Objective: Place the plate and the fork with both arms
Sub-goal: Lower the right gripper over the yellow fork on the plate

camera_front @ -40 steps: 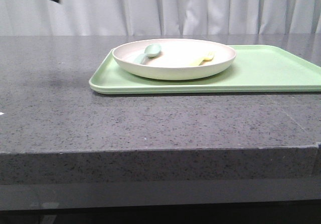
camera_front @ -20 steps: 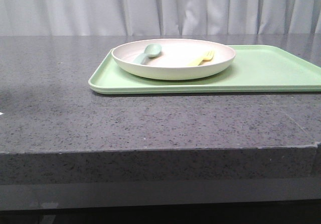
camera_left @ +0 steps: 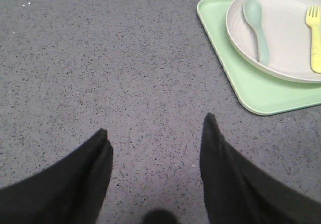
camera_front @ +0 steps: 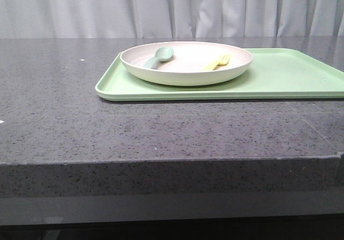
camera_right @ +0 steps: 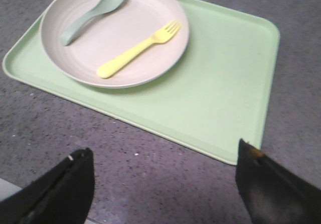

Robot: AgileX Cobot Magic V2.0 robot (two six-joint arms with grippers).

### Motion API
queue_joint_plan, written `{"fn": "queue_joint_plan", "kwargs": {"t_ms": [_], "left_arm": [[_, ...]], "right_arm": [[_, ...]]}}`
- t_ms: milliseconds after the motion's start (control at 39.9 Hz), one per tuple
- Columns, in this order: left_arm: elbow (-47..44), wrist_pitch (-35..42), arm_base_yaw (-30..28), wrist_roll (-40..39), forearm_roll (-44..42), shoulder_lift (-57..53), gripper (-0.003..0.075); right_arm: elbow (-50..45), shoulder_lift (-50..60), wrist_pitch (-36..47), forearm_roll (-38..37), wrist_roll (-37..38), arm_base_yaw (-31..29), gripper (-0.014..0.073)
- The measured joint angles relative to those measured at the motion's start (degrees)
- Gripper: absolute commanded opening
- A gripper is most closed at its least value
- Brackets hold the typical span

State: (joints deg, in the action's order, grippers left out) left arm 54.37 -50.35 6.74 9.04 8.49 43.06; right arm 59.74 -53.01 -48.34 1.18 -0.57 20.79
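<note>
I will next move my right gripper to the pale yellow fork in the off-white plate and close it on the fork's handle (camera_front: pixel 211 66) (camera_right: pixel 124 58).
The off-white plate (camera_front: pixel 186 70) sits on the left part of a light-green tray (camera_front: pixel 290 78). The pale yellow fork (camera_front: pixel 216 63) lies in the plate's right half, and a grey-green spoon (camera_front: pixel 158 56) lies in its left half. In the left wrist view, my left gripper (camera_left: pixel 155 123) is open and empty above bare counter, well apart from the plate (camera_left: pixel 286 38) and fork (camera_left: pixel 314 38). In the right wrist view, my right gripper (camera_right: pixel 163 151) is open and empty above the counter near the tray's edge; the plate (camera_right: pixel 145 38) and fork (camera_right: pixel 135 50) lie beyond it. Neither gripper shows in the front view.
The dark speckled stone counter (camera_front: pixel 107 127) has its front edge close to the camera. The tray (camera_right: pixel 220 93) has bare surface to the right of the plate. White curtains (camera_front: pixel 172 8) hang behind the table.
A dark arm tip at the front view's top left one second ago has left the view. Plate, fork, spoon and tray have not moved.
</note>
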Motion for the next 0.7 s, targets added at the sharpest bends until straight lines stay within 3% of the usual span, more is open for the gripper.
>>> {"fn": "queue_joint_plan", "kwargs": {"t_ms": [225, 451, 702], "left_arm": [[-2.2, 0.5, 0.0, 0.1, 0.0, -2.3, 0.0390], [-2.7, 0.7, 0.0, 0.1, 0.0, -2.3, 0.0389], [-2.7, 0.7, 0.0, 0.1, 0.0, -2.3, 0.0389]], "right_arm": [[9.8, -15.6, -2.6, 0.6, 3.2, 6.6, 0.0635], [23.6, -35.3, -10.0, -0.3, 10.5, 7.0, 0.0635], [34.8, -48.1, -16.0, -3.6, 16.5, 6.9, 0.0635]]}}
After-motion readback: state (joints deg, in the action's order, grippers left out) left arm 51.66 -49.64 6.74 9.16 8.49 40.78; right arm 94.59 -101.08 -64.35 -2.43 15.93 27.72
